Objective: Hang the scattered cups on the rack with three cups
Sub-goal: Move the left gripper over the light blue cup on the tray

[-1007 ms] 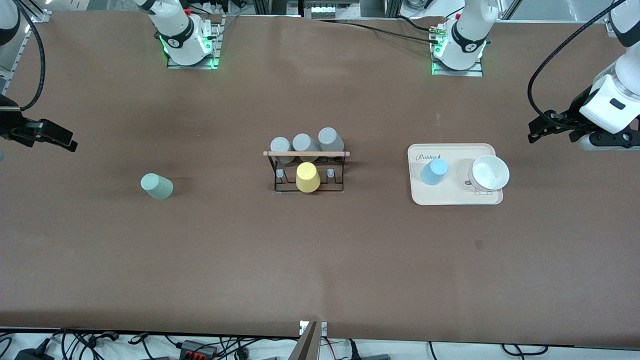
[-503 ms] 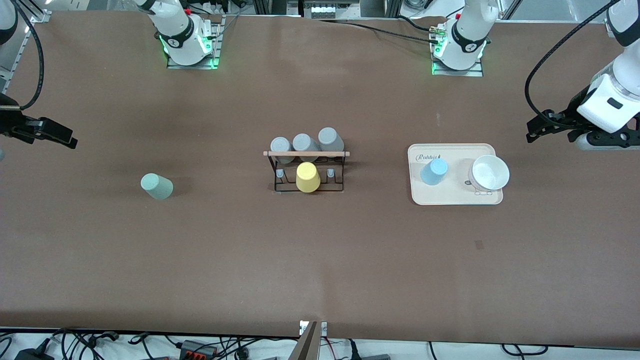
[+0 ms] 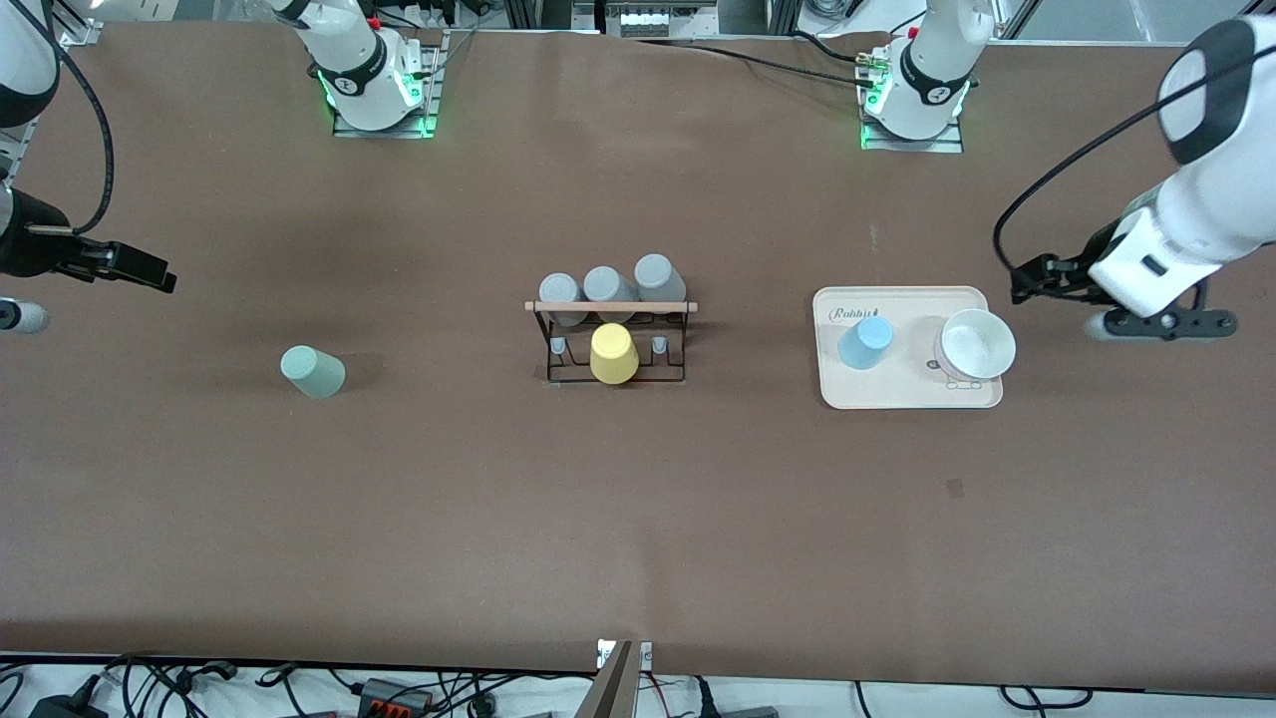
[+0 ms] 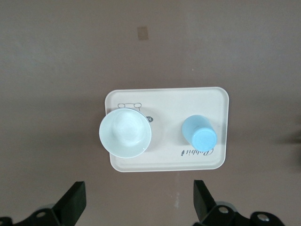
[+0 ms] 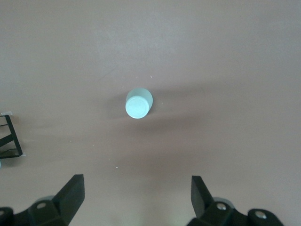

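Note:
My left gripper will close on the sides of the light blue cup, near its upturned bottom [image 3: 873,336] [image 4: 200,134], because that cup still has to be hung.
A light blue cup [image 3: 864,342] [image 4: 199,133] stands upside down on the cream tray [image 3: 902,397]. A sage green cup [image 3: 312,371] [image 5: 138,103] stands upside down on the bare table toward the right arm's end. The black wire rack [image 3: 611,371] with its wooden rod [image 3: 658,306] is mid-table; a corner of the rack [image 5: 10,136] shows in the right wrist view. My left gripper [image 3: 1022,277] [image 4: 139,195] hangs open and empty over the table just off the tray's edge. My right gripper [image 3: 152,275] [image 5: 136,188] hangs open and empty over the table, short of the green cup.
A yellow cup [image 3: 613,353] and three grey cups [image 3: 608,287] sit on the rack. A white bowl [image 3: 977,344] [image 4: 125,132] shares the tray [image 4: 164,99] with the blue cup. Arm bases stand along the table's edge farthest from the camera.
The left arm has swung in toward the tray and lowered. The right gripper has shifted a little toward the green cup. Both stay open; no cup has moved.

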{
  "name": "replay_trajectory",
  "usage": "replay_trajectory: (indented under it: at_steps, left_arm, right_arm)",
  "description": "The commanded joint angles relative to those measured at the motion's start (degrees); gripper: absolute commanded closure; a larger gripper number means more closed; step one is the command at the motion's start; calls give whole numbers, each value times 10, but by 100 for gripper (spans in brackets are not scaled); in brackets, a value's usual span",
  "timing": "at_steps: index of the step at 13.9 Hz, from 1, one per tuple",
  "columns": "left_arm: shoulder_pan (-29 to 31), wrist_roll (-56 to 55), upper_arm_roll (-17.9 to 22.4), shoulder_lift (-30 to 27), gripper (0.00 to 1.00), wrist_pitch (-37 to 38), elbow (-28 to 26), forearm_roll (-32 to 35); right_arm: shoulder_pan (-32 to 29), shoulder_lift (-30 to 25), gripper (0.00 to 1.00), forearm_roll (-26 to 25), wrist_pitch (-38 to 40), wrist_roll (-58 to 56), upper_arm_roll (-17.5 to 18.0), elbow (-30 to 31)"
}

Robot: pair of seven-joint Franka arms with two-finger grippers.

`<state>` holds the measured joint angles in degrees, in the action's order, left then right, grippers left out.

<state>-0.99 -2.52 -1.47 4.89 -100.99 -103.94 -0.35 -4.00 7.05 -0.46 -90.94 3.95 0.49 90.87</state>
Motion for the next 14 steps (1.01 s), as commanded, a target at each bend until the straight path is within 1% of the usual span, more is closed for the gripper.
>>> replay_trajectory:
  at_steps: [1, 2, 4, 7, 9, 10, 11, 12, 14]
  left_arm:
    - [-10, 12, -11, 37, 0, 5, 6, -10]
    - [-15, 11, -17, 53, 0, 1, 6, -10]
    - [-26, 1, -35, 86, 0, -31, 0, -11]
    - [-27, -1, -40, 136, 0, -73, -6, -11]
    - [-26, -8, -57, 161, 0, -105, -14, -11]
    - [-27, -20, -60, 168, 0, -125, -27, -11]
    - [-27, -27, -67, 171, 0, -156, -48, -11]
    - [-26, -30, -72, 169, 0, -188, -73, -11]
    - [-24, -32, -77, 166, 0, -226, -110, -12]
  right_arm:
    - [0, -27, 0, -2, 6, -6, 2, 21]
    - [0, -29, 0, -3, 9, -5, 2, 22]
    - [0, -30, 0, -4, 9, -4, 2, 18]
    - [0, -38, 0, -5, 12, 0, 5, 14]
    - [0, -37, 0, -16, 12, -16, 7, 6]
    - [2, -33, 0, -39, 12, -49, 9, -1]
    - [6, -33, 0, -49, 9, -72, 9, -4]
    - [3, -28, 0, -45, 11, -74, 8, -10]
    - [0, -27, 0, -32, 10, -62, 5, -11]
